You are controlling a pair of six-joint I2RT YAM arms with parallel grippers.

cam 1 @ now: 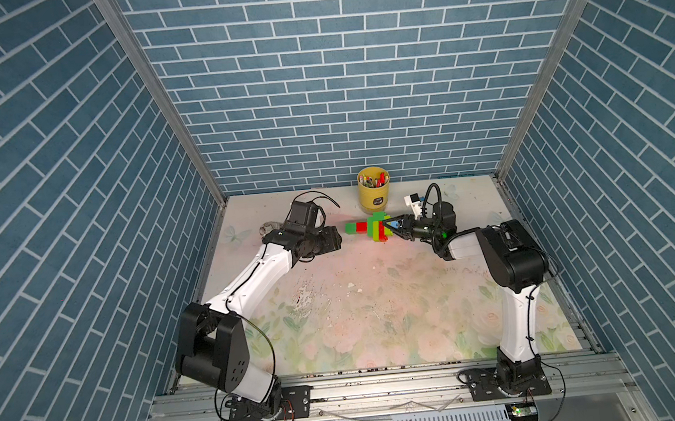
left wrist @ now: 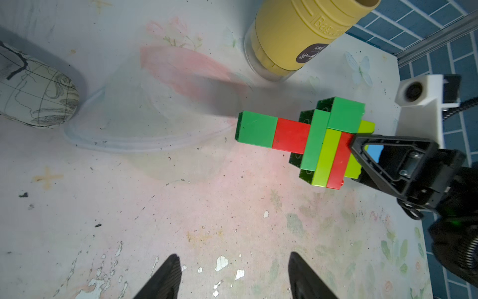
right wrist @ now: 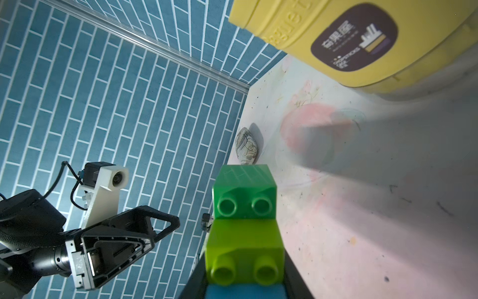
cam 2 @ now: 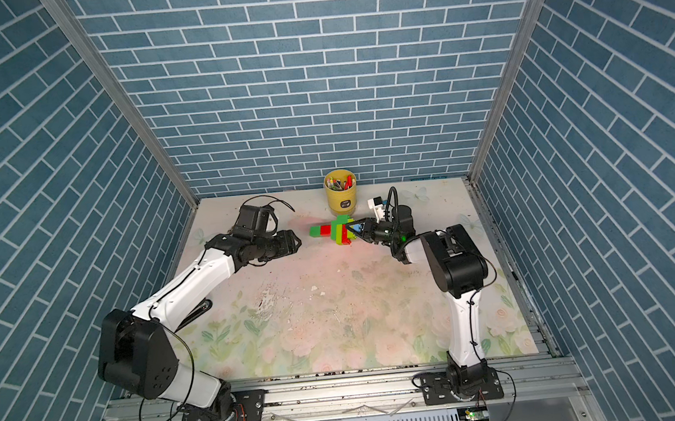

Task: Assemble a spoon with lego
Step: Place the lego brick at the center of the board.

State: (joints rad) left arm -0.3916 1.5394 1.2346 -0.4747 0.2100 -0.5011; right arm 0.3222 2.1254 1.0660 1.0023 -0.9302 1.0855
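My right gripper is to set the lego spoon, now hanging just above the table, down next, and I will let it rest on the table (cam 1: 367,240) just in front of the yellow cup.
The lego spoon (cam 1: 371,229) (cam 2: 335,231) hangs just above the table at the back middle, lying level. Its green-and-red stem (left wrist: 274,132) points toward my left arm. The wider green, lime and red head (left wrist: 328,145) is on the right. My right gripper (cam 1: 391,225) (cam 2: 355,228) is shut on the head's tip, with the light-blue brick (left wrist: 375,152) (right wrist: 245,292) between its fingers (left wrist: 388,155). My left gripper (cam 1: 340,239) (cam 2: 299,242) (left wrist: 234,256) is open and holds nothing. It stands a short way from the stem's end without touching it.
A yellow cup (cam 1: 374,196) (cam 2: 341,196) holding pens stands just behind the spoon near the back wall. A patterned egg-shaped object (left wrist: 33,88) (right wrist: 247,150) lies at the back left beside my left arm. Faded pink and grey marks lie on the tabletop near the stem's end.
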